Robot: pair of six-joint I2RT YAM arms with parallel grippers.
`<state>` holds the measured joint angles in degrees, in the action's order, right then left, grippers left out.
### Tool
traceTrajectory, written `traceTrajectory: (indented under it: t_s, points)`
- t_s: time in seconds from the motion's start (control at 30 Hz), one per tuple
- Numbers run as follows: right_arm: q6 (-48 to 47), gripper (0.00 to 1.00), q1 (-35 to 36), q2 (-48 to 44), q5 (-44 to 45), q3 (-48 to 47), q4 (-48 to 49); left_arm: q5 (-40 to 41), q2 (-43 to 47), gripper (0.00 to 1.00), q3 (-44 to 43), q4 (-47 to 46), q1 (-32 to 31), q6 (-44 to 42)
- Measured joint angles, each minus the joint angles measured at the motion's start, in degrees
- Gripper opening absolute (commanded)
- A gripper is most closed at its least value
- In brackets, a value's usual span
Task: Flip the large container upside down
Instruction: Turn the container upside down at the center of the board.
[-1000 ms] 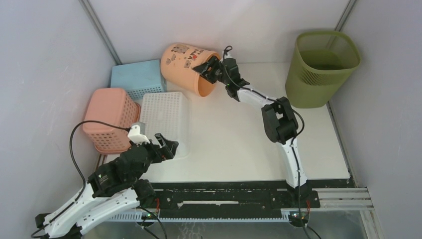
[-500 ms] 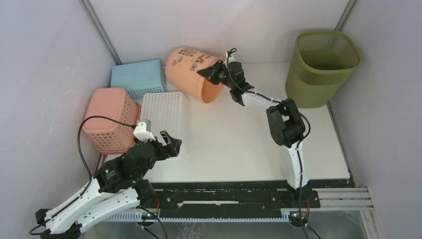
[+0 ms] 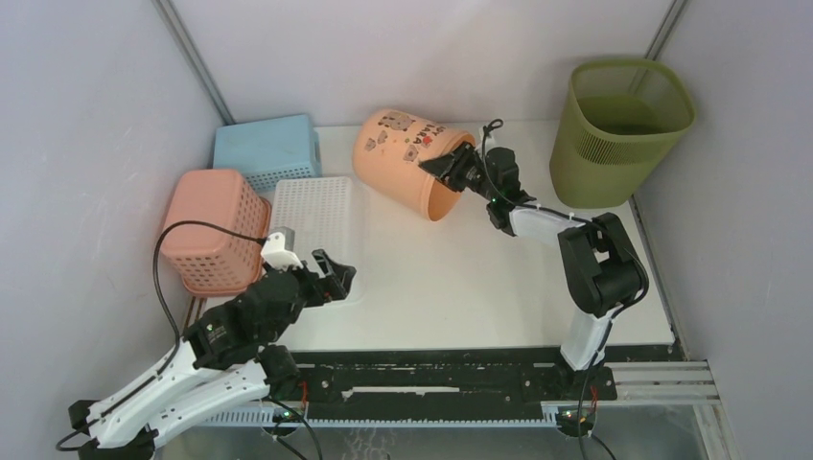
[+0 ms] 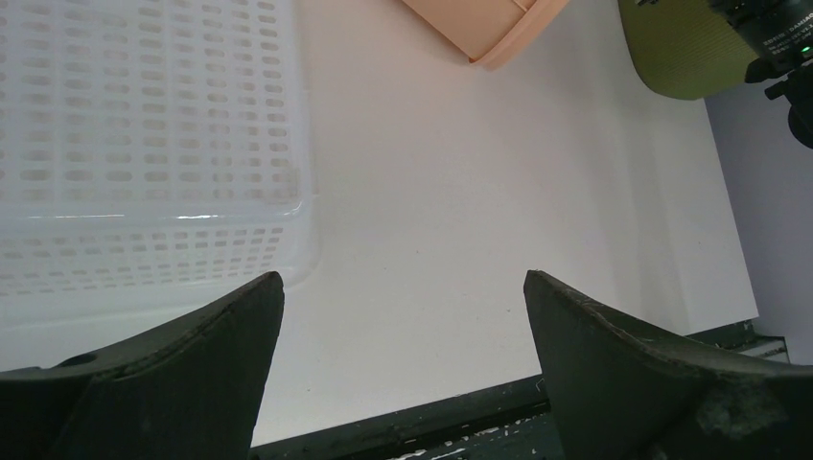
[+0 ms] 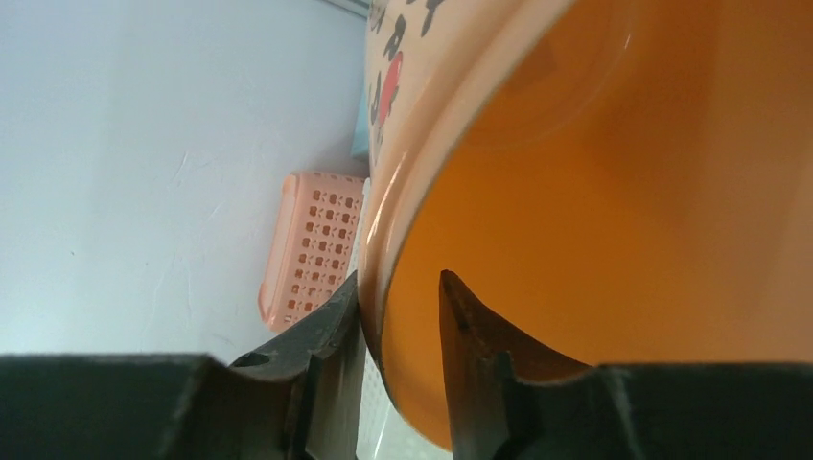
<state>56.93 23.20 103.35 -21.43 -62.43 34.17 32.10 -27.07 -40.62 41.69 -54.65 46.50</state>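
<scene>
I can see the peach bucket lying tilted, its rim shallow in my right gripper's fingers, so I should open, retake the bucket's rim deeper (image 5: 385, 244) and tip its base up.
The large container (image 3: 618, 134), a tall olive-green bin with a mesh upper band, stands upright in the far right corner. Its base shows in the left wrist view (image 4: 681, 48). Neither gripper touches it. My right gripper (image 3: 449, 168) is left of it, at the mouth of the tilted peach bucket (image 3: 407, 158). In the right wrist view the bucket (image 5: 623, 192) has its rim between the jaws of the gripper (image 5: 399, 278). The outer finger lies against the rim and the inner finger stands off the wall, so the gripper is open. My left gripper (image 3: 337, 273) hangs wide open over bare table (image 4: 403, 275).
A white mesh basket (image 3: 321, 225) lies upside down just beyond my left gripper. A pink basket (image 3: 213, 230) and a blue basket (image 3: 267, 149) sit beyond it by the left wall. Walls close in on three sides. The black rail runs along the near edge.
The right gripper moved right and nearer, bringing the peach bucket with it, and its jaws have since loosened on the rim. The left arm edged slightly right. The green bin stayed still.
</scene>
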Motion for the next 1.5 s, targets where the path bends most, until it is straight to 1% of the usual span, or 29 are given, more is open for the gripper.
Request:
traceTrajectory:
  t_s: [0.1, 0.33, 0.37, 0.4, 0.5, 0.53, 0.57, 0.67, 0.73, 0.87, 0.93, 1.03, 1.1, 1.13, 1.2, 1.3, 1.4, 1.5]
  points:
    - [0.2, 0.46, 0.0, -0.1, -0.3, 0.6, -0.5, -0.5, -1.2, 1.0, 0.0, -0.5, 0.0, 0.0]
    - [0.9, 0.45, 0.0, 0.5, -0.2, -0.7, -2.1, -0.8, -1.2, 1.0, 0.0, -0.5, 0.0, 0.0]
    - [1.0, 0.45, 0.0, 1.1, -0.2, -1.6, -2.5, -0.8, -1.1, 1.0, 0.0, -0.5, 0.0, 0.0]
    - [1.1, 0.41, 0.1, 1.8, -0.1, -2.6, -2.8, -0.8, -1.0, 1.0, 0.0, -0.5, 0.0, 0.0]
    - [1.4, 0.38, 0.3, 4.1, 0.2, -5.8, -4.0, -0.8, -0.9, 1.0, 0.0, -0.5, 0.0, 0.0]
    - [1.5, 0.34, 0.5, 4.6, 0.2, -6.8, -4.4, -0.8, -0.9, 1.0, 0.0, -0.5, 0.0, 0.0]
    - [1.5, 0.27, 0.5, 5.2, 0.4, -7.9, -5.0, -0.8, -0.9, 1.0, 0.0, -0.5, 0.0, 0.0]
    - [1.9, 0.01, 0.6, 6.2, 0.3, -9.6, -5.3, -0.8, -0.9, 1.0, 0.0, -0.5, 0.0, 0.0]
    - [2.1, 0.0, 0.6, 6.3, 0.5, -10.1, -4.8, -0.8, -0.7, 1.0, 0.0, -0.5, 0.0, 0.0]
    - [4.5, 0.0, -0.1, 7.3, -0.9, -10.5, -1.5, -0.8, -0.5, 1.0, 0.0, -0.5, 0.0, 0.0]
    - [7.5, 0.0, -0.8, 9.5, -2.6, -10.5, 2.7, -0.7, -0.5, 1.0, 0.0, -0.5, 0.0, 0.0]
    - [13.8, 0.0, -2.2, 14.2, -5.4, -11.3, 12.5, 0.0, -0.8, 1.0, -0.2, -0.7, 0.1, -1.4]
    - [18.1, 0.0, -3.3, 16.6, -6.3, -12.5, 18.7, 0.5, -2.9, 1.0, -2.2, -1.1, 1.0, -4.0]
    - [21.0, 0.0, -3.9, 18.3, -6.8, -13.3, 22.6, 0.5, -4.9, 1.0, -4.2, -1.3, 1.9, -5.3]
    - [26.4, 0.0, -4.6, 22.0, -7.1, -15.5, 29.0, -0.3, -10.9, 1.0, -11.2, -2.2, 5.9, -8.5]
    - [33.9, 0.0, -5.6, 28.7, -6.4, -20.3, 36.8, -6.1, -20.3, 1.0, -22.3, -6.6, 17.2, -11.7]
    - [37.6, 0.0, -5.9, 32.7, -6.0, -24.4, 39.3, -13.1, -28.5, 1.0, -30.8, -9.9, 29.3, -12.1]
    - [39.6, 0.0, -5.7, 35.0, -6.1, -28.8, 40.4, -18.0, -36.6, 1.0, -36.8, -12.4, 36.8, -11.9]
